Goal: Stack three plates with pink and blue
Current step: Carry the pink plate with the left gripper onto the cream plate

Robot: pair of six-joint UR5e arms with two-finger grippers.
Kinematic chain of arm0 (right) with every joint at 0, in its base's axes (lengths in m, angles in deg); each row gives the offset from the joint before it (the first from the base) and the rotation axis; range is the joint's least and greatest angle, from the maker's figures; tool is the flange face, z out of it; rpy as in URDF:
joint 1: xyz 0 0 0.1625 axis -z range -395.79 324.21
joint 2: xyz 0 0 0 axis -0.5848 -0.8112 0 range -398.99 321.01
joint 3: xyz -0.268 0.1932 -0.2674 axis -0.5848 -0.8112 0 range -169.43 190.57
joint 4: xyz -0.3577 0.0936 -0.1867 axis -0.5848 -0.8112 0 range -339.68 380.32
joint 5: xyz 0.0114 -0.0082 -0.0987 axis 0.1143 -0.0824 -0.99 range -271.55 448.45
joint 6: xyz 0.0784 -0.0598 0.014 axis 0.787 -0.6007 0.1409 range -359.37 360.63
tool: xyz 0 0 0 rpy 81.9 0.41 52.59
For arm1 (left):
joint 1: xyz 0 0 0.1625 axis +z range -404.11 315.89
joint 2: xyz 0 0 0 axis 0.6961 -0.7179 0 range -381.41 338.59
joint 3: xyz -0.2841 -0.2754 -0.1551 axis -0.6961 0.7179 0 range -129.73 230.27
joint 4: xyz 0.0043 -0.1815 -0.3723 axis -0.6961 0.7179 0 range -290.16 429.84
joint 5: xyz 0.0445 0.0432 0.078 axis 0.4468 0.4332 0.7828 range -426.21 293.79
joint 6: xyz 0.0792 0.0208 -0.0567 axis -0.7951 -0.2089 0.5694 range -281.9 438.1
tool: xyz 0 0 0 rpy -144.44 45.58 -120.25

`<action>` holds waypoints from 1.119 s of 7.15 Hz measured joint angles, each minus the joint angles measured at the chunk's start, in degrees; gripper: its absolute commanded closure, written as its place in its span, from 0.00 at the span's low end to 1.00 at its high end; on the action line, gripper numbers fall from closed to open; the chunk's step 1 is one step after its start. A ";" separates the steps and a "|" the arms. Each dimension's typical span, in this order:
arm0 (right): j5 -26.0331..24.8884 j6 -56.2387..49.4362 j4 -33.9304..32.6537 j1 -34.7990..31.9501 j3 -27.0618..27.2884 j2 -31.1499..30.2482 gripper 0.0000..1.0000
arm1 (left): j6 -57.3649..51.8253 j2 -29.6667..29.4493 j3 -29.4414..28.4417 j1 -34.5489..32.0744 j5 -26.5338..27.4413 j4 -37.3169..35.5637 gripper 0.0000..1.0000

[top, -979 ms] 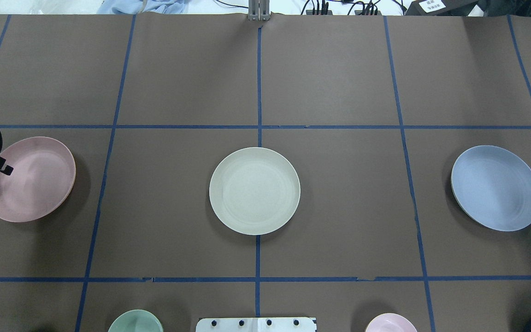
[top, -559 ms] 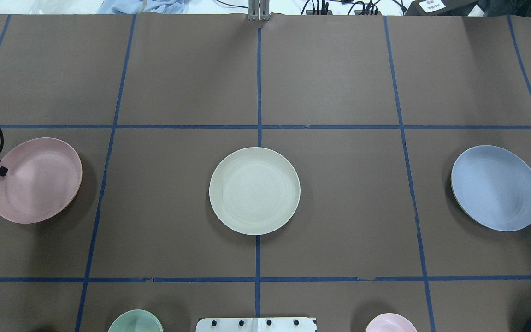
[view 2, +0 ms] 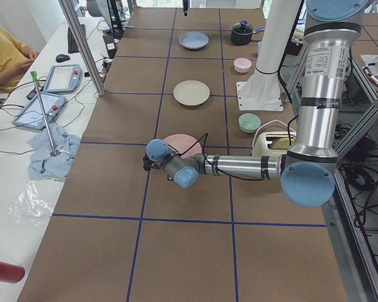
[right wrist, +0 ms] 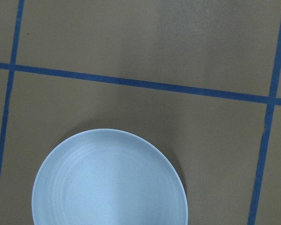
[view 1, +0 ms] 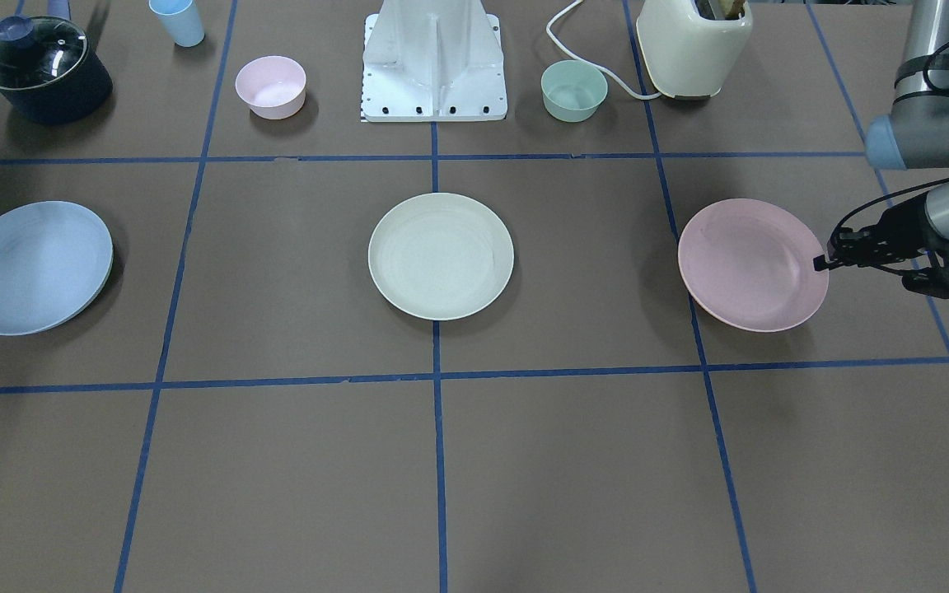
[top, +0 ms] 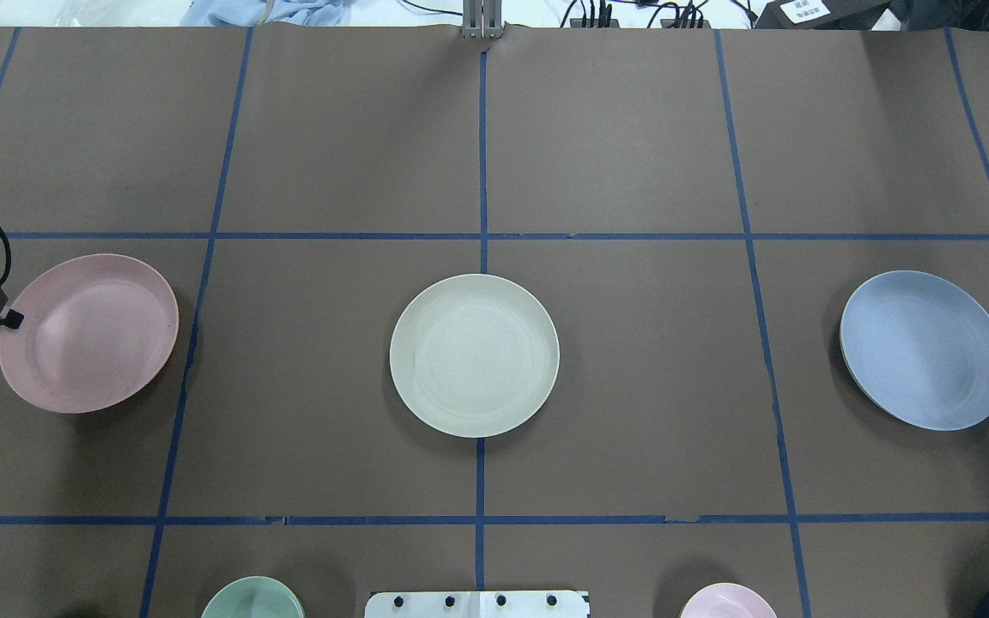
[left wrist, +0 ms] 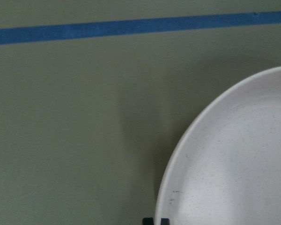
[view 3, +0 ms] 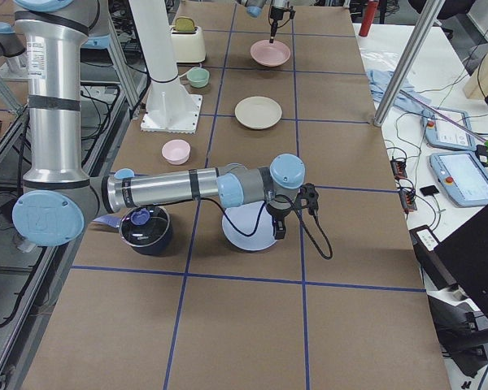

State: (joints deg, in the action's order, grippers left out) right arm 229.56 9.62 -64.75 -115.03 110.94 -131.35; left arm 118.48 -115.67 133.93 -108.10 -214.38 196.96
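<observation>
The robot's left gripper needs to release the pale pink plate on top of the cream plate [view 1: 441, 255] at the center of the table.
The pale pink plate [top: 91, 335] is at the table's left, tilted, with a shadow under it. My left gripper [top: 12, 320] is shut on its left rim; the front-facing view [view 1: 820, 263] and the left wrist view [left wrist: 155, 220] show the fingertips at the rim. The cream plate [top: 474, 355] lies flat at the centre. The light blue plate [top: 924, 349] lies at the right and fills the bottom of the right wrist view [right wrist: 110, 180]. My right gripper [view 3: 281, 227] hangs by the blue plate's outer edge; it is open.
Along the robot's side of the table stand a green bowl [view 1: 573, 91], a small pink bowl [view 1: 270, 86], a lidded dark pot [view 1: 42, 70], a blue cup [view 1: 178, 21], a cream toaster [view 1: 693, 45] and the white base plate [view 1: 433, 62].
The pink plate has shifted right, toward the cream plate, held at its rim by my left gripper. The cream and blue plates have not moved.
</observation>
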 measured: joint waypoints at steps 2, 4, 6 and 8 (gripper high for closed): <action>0.56 -0.06 0.02 0.21 -0.18 0.27 0.00 | 8.09 -3.46 2.93 0.80 -0.51 0.05 1.00; 0.66 -0.07 0.06 0.87 -0.12 0.63 0.00 | 19.82 -9.07 6.04 6.30 0.80 0.00 1.00; 0.64 -0.04 0.01 1.57 -0.19 0.91 0.00 | 30.97 -15.82 6.91 14.76 6.75 -0.05 1.00; 0.66 0.03 0.00 1.90 -0.21 1.09 0.00 | 38.15 -20.29 7.23 22.49 14.82 -0.31 1.00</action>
State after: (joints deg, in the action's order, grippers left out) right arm 230.22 9.65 -64.75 -113.13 110.73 -130.26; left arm 156.63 -135.96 141.16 -85.61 -199.56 196.65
